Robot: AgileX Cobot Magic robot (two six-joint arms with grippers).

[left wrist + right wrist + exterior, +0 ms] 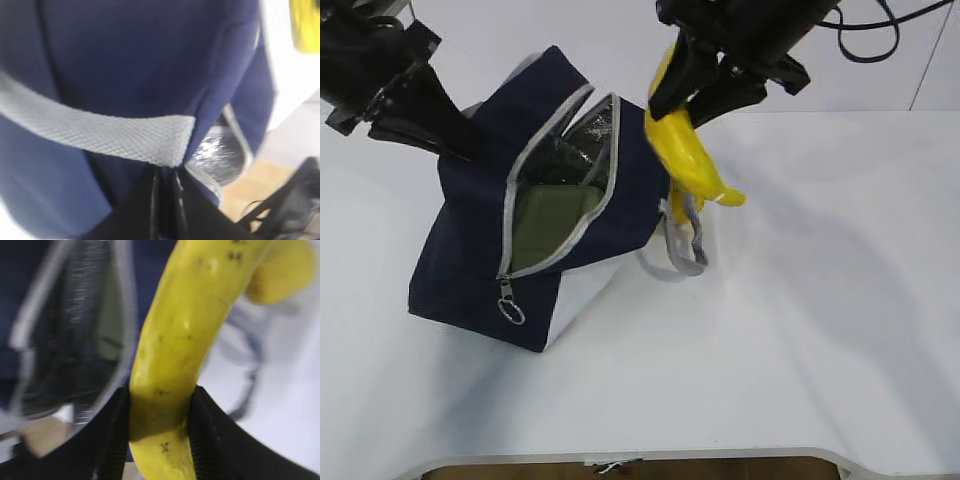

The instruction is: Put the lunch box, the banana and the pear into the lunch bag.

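The banana will go on the lunch box's sage-green lid (pixel 554 205) (pixel 107 322) inside the open lunch bag, where my right gripper will let go of it.
The navy lunch bag (pixel 470 270) stands left of centre with its zip open. The lunch box's sage-green lid (pixel 555 225) shows inside it, also in the right wrist view (pixel 110 325). My right gripper (pixel 695 100) is shut on the banana (pixel 685 150), which hangs in the air just right of the bag's opening; the wrist view shows the gripper (pixel 160 410) clamped on the banana (pixel 190 330). A rounded yellow shape past the banana's far end looks like the pear (pixel 280 270), on the table by the bag (pixel 732 198). My left gripper (pixel 465 148) is shut on the bag's fabric (pixel 125 60) at its back left, under a grey webbing handle (pixel 100 132).
A grey webbing handle (pixel 685 250) loops onto the white table (pixel 800 330) at the bag's right. The zip's ring pull (pixel 510 310) hangs at the bag's near end. The table's front edge (pixel 720 455) runs along the bottom.
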